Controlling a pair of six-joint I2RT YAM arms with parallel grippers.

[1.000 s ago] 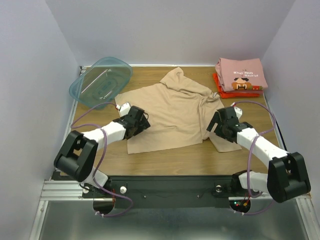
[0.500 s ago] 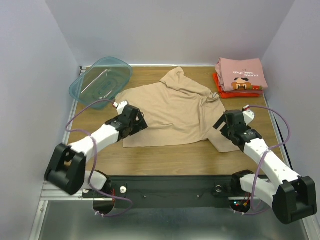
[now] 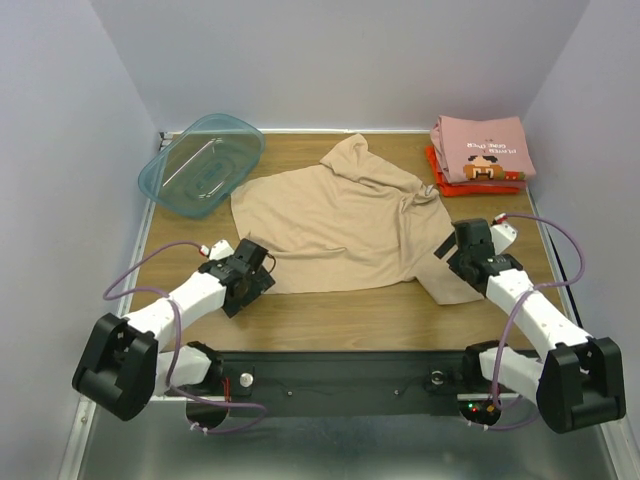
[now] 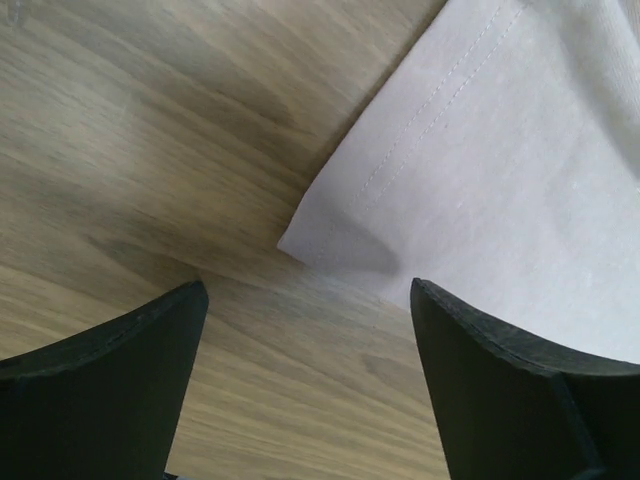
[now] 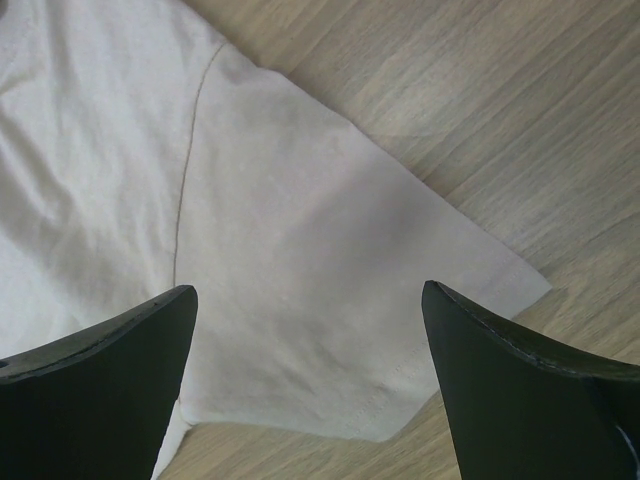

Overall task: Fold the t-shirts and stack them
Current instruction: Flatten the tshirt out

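The outer corner [image 3: 480, 298] [image 5: 543, 288] of the tan t-shirt's sleeve, farthest from my left gripper, will be gripped by my right gripper.
A tan t-shirt [image 3: 340, 225] lies spread and rumpled in the middle of the table. A folded pink t-shirt with a cartoon print [image 3: 482, 148] rests on a folded red-orange one [image 3: 440, 183] at the back right. My left gripper [image 3: 252, 280] is open and empty, just off the tan shirt's near left corner [image 4: 300, 240]. My right gripper [image 3: 455, 262] is open and empty above the shirt's right sleeve [image 5: 330, 300].
A translucent teal tub [image 3: 200, 163] sits at the back left. Bare wooden table [image 3: 350, 315] runs along the near edge. Grey walls close in the left, right and back.
The left gripper has pulled back toward the near left and let go of the shirt's corner, which now lies flat. The right gripper has shifted right and slightly toward the near edge.
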